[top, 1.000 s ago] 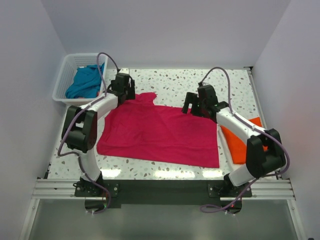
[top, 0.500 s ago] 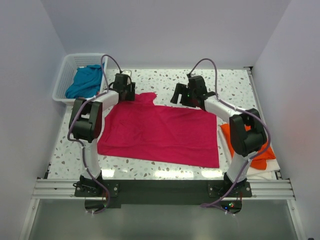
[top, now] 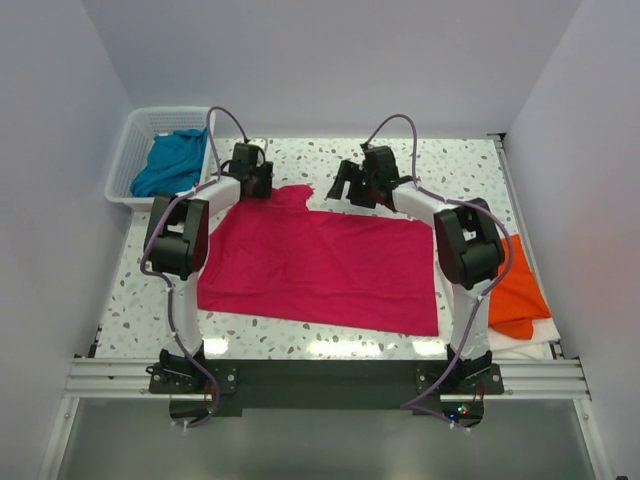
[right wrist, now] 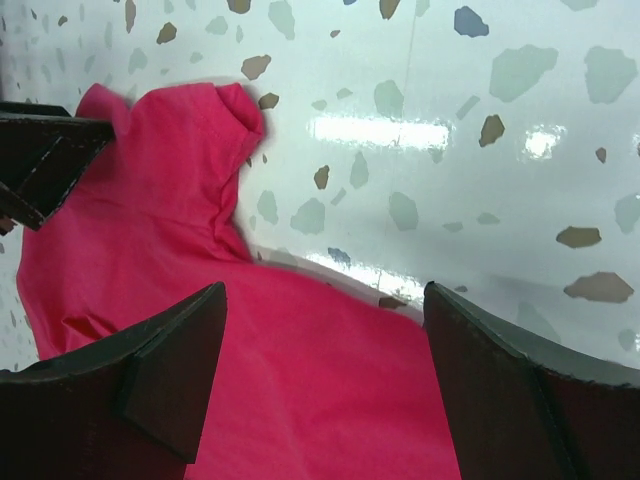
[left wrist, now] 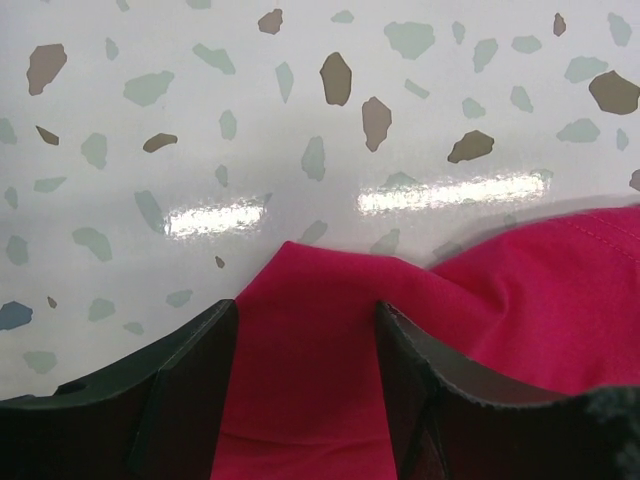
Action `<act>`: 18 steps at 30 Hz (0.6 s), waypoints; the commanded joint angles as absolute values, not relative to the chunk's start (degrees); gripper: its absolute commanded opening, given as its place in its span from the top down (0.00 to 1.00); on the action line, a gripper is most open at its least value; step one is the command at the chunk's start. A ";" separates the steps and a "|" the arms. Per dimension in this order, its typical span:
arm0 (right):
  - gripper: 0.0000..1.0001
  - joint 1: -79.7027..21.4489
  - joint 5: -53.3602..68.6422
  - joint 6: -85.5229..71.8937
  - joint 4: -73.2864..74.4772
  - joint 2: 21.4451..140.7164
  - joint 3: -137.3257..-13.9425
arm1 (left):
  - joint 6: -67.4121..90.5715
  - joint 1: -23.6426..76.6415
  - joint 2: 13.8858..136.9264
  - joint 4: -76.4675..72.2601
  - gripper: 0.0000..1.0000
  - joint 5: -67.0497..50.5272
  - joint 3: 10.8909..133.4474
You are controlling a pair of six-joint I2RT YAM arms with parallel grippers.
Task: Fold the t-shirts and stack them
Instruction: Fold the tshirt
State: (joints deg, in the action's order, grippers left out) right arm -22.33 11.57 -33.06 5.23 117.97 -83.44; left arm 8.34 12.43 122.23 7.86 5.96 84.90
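Note:
The corner of the bump (top: 308, 193) (right wrist: 240, 148) at the far edge of the crimson-pink t-shirt, on the side away from my left gripper, will be gripped by my right gripper.
The crimson-pink t-shirt (top: 320, 265) lies spread flat in the middle of the table. At its far left corner my left gripper (top: 251, 181) is low over a raised fold of this cloth (left wrist: 310, 340), which lies between the two parted fingers (left wrist: 170, 390). My right gripper (top: 347, 186) hangs open over the shirt's far edge (right wrist: 320, 380), near the bump of cloth (right wrist: 170, 170). The bright orange t-shirt (top: 515, 290) sits folded at the right edge. The teal-blue t-shirt (top: 172, 163) is bunched in the basket.
A white lattice basket (top: 128, 150) stands at the far left corner, close to the left arm. Something white (top: 530, 345) shows under the orange shirt. Speckled tabletop (top: 450, 165) runs beyond the shirt to the back wall. The left gripper's finger (right wrist: 40, 160) shows in the right wrist view.
My right arm has swung left along the shirt's far edge, uncovering the orange shirt. The left gripper has dropped lower over the cloth and its fingers have narrowed a little.

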 commanded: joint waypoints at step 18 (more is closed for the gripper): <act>0.18 -26.19 12.57 -34.89 3.43 127.70 -96.59 | 8.88 12.04 122.26 7.91 0.57 2.81 88.59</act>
